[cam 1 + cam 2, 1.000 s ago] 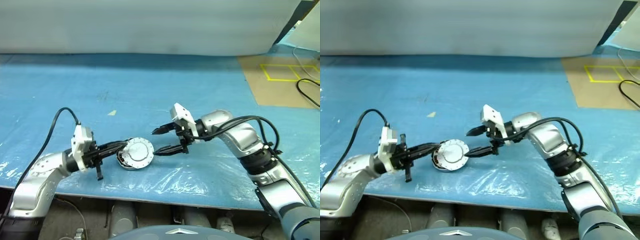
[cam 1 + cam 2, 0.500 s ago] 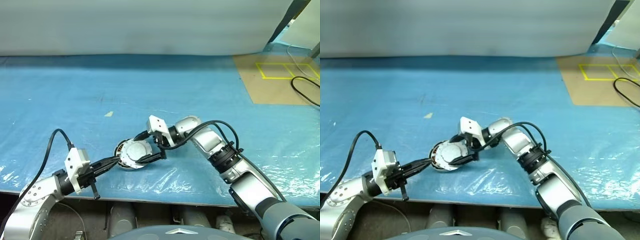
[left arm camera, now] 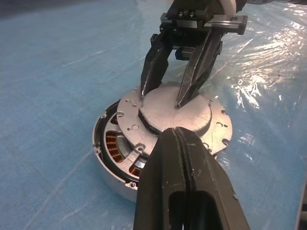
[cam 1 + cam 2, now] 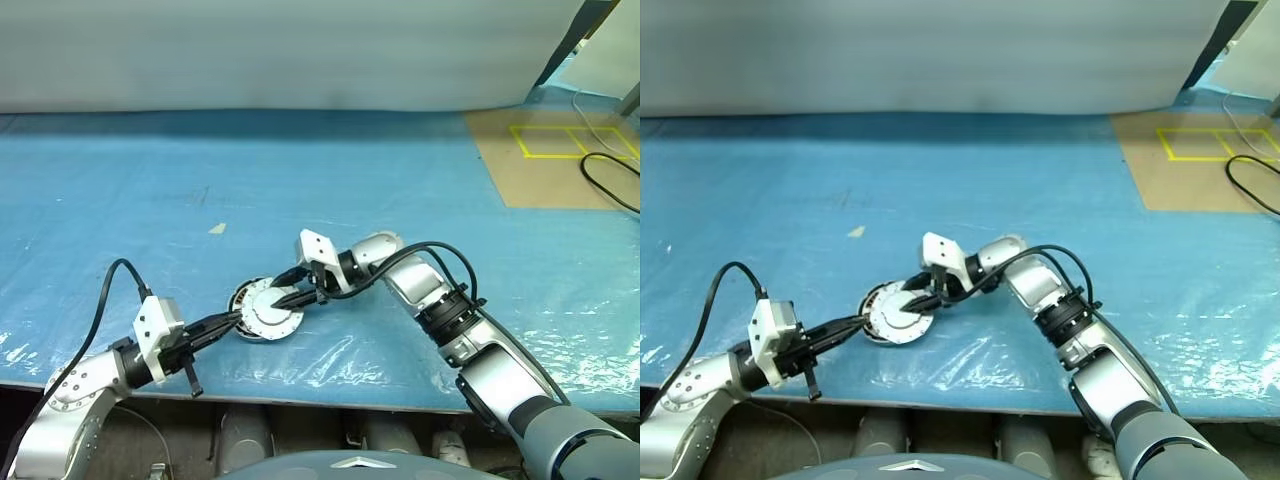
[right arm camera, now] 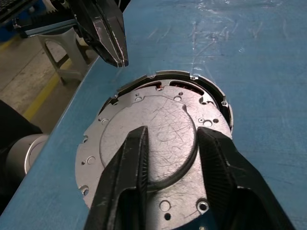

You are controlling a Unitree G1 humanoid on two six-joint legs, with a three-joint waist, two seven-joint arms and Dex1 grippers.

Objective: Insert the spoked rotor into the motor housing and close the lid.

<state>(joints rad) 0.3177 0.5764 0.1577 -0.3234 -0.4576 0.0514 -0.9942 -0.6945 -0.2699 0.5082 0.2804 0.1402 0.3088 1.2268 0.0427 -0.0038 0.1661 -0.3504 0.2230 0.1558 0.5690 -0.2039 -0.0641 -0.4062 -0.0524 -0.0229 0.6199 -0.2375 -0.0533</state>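
The robot's right fingers rest atop the off-centre lid's raised disc, so next the right gripper opens wider, grips the disc's sides (image 5: 101,143) and slides the lid over the housing.
The motor housing (image 3: 111,165) stands on the blue table near its front edge, with copper windings showing at its open side. The lid (image 3: 196,117) lies plain grey face up over it, shifted a little off centre. My right gripper (image 4: 288,296) reaches in from the right. It is open by a narrow gap, and both fingertips (image 3: 178,103) rest on the lid's top face. My left gripper (image 3: 180,133) comes from the left, shut, with its tip at the lid's near edge and nothing between the fingers. The spoked rotor is hidden.
Crinkled clear plastic covers the blue table (image 4: 400,180), whose front edge runs just in front of the housing. A small scrap of tape (image 4: 217,228) lies further back. At the far right there is brown flooring with yellow tape lines (image 4: 560,140) and a black cable (image 4: 605,185).
The right gripper came in from the right to the lid, spread wide around it, then narrowed onto its top. The lid now lies flatter over the housing. The camera shifted.
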